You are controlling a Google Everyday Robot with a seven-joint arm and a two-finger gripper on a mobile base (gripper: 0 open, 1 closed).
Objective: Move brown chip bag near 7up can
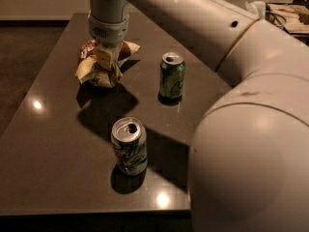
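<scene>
The brown chip bag, now hanging just above the tabletop, will be let go by my gripper just behind the silver can (131,97), close beside the dark green can.
The brown chip bag (99,69), crinkled brown and pale yellow, hangs from my gripper (105,61) at the far left of the dark table (53,144). The gripper comes straight down from above and is shut on the bag's middle. The bag is held just above the tabletop, with its shadow below it. The 7up can (129,146), silver-white with green lettering, stands upright and open-topped near the table's front edge. It is well in front of the bag and slightly to the right of it.
A dark green can (172,75) stands upright to the right of the bag, behind the 7up can. My large pale arm (251,129) fills the right side and hides that part of the table. Some clutter (285,13) sits at the far right back.
</scene>
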